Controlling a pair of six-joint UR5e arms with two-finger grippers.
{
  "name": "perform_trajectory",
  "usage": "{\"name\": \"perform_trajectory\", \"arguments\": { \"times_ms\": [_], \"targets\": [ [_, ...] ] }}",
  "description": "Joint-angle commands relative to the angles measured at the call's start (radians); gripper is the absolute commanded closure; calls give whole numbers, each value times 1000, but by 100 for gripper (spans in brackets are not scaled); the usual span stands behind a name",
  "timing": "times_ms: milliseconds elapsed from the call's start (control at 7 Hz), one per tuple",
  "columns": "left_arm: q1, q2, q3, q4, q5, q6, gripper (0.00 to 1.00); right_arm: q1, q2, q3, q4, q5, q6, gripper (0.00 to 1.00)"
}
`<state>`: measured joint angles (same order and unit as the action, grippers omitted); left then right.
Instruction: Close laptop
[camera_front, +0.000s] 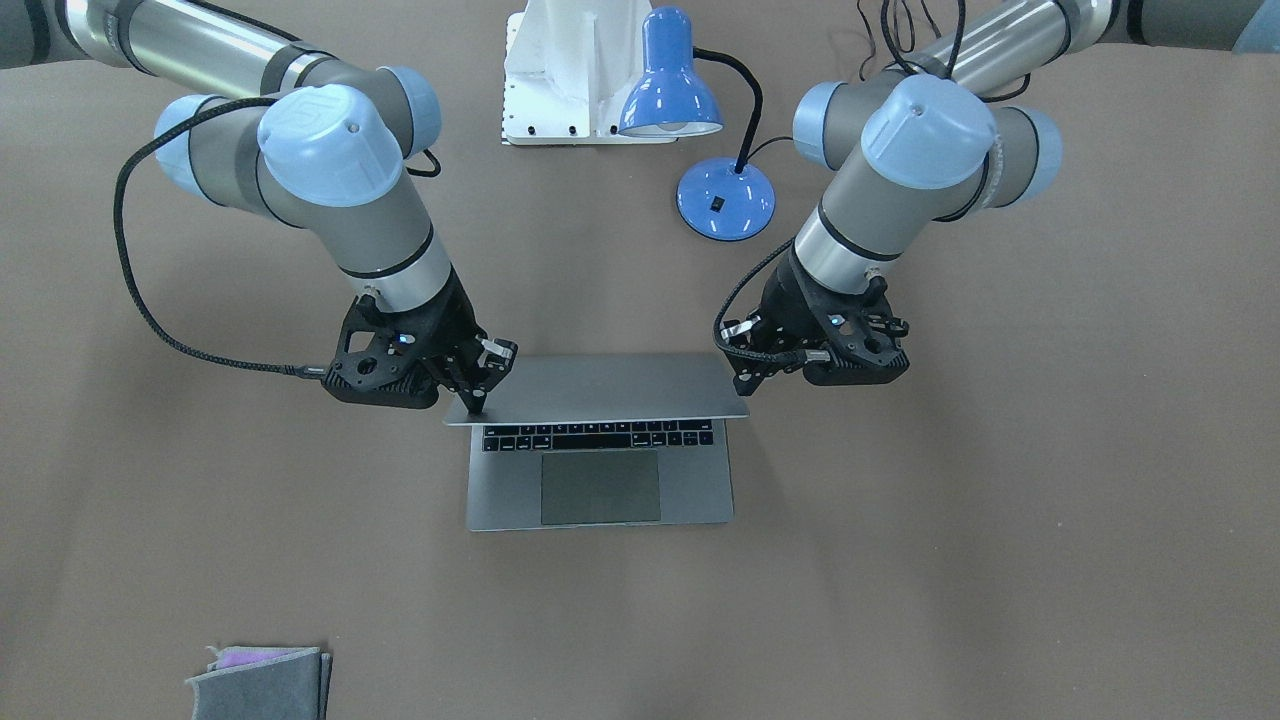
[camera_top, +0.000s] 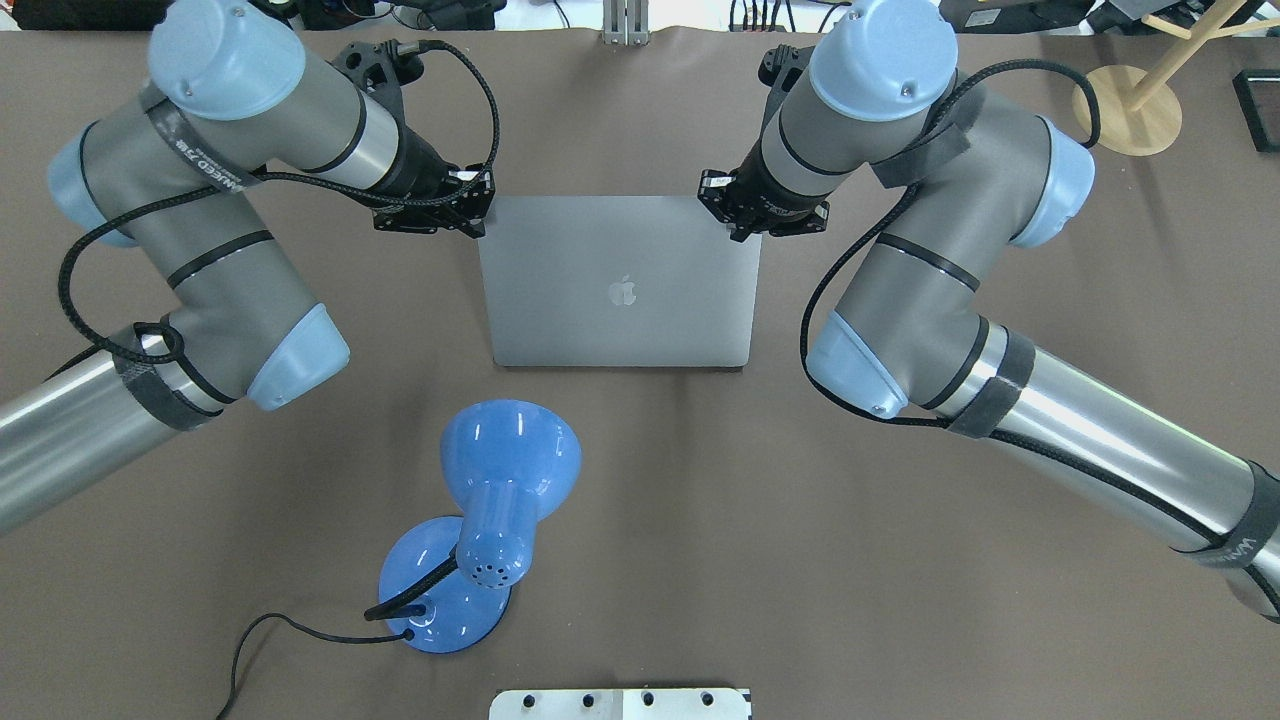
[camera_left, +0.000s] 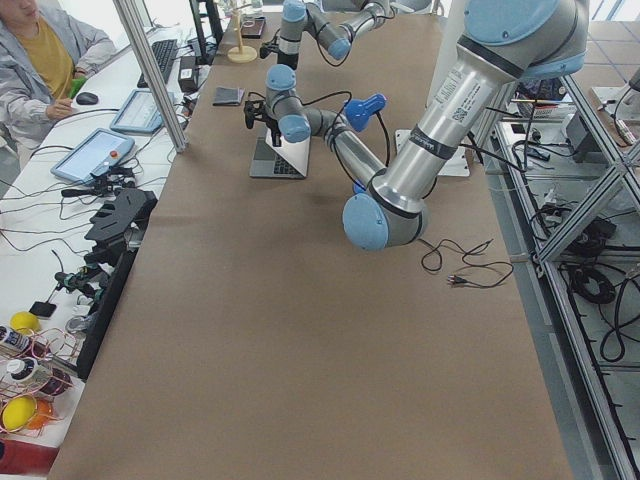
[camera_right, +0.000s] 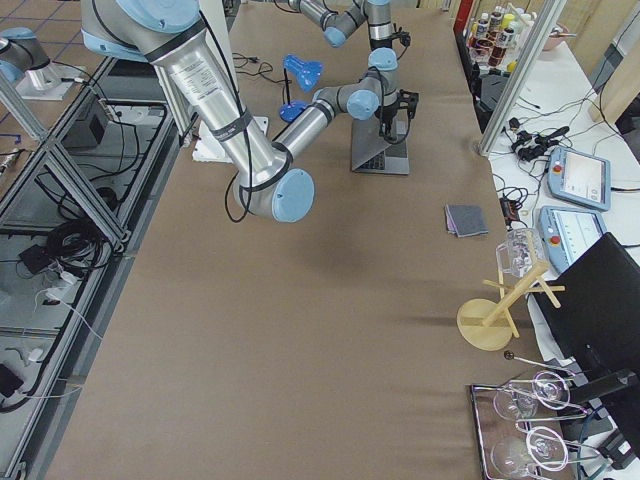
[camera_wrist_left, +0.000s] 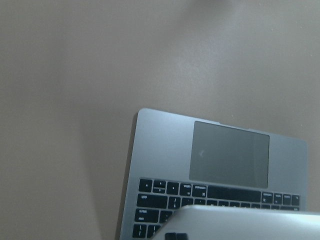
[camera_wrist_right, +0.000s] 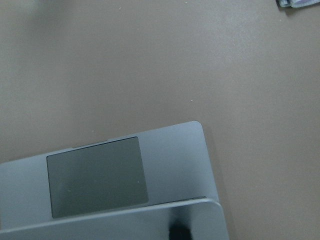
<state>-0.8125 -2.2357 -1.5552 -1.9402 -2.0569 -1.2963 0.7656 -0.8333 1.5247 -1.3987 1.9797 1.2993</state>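
My left gripper is pushing on the lid with shut fingers and will press it down flat over the black keys and trackpad (camera_front: 600, 443) (camera_wrist_left: 229, 193) of the laptop.
The space-grey laptop (camera_front: 600, 480) sits mid-table, partly open. Its lid (camera_top: 620, 280), with the light apple logo, is tilted far forward over the upper rows of the black keys (camera_front: 598, 437), short of the trackpad (camera_front: 600, 487). My right gripper (camera_front: 478, 402) looks shut, with its tip on the lid's upper corner; it also shows in the overhead view (camera_top: 735, 218). My left gripper (camera_front: 746, 384) looks shut at the lid's other upper corner; it also shows in the overhead view (camera_top: 478, 215). Both wrist views show the lid's edge over the base (camera_wrist_left: 165, 150) (camera_wrist_right: 175, 150).
A blue desk lamp (camera_top: 500, 480) stands behind the laptop near the robot's white base (camera_front: 560, 90). A grey folded cloth (camera_front: 262, 682) lies at the table's far edge on my right side. A wooden stand (camera_top: 1125, 105) is at the far right.
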Motion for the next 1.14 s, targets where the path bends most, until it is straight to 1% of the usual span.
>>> {"name": "perform_trajectory", "arguments": {
  "times_ms": [0, 143, 286, 571, 857, 1000],
  "targets": [
    [-2, -50, 117, -69, 27, 3, 100, 6, 64, -119, 30, 8, -2, 100],
    [-2, -65, 186, -122, 32, 3, 100, 6, 72, -189, 100, 8, -2, 100],
    [-1, -90, 249, -164, 64, 3, 100, 8, 74, -242, 162, 19, -2, 100],
    [1, -137, 343, -175, 70, 35, 100, 9, 124, -320, 167, 25, -2, 100],
    [6, -162, 403, -177, 72, 41, 100, 8, 143, -378, 175, 30, -2, 100],
    [16, -166, 417, -177, 72, 45, 100, 8, 145, -399, 175, 39, -5, 100]
  ]
}}
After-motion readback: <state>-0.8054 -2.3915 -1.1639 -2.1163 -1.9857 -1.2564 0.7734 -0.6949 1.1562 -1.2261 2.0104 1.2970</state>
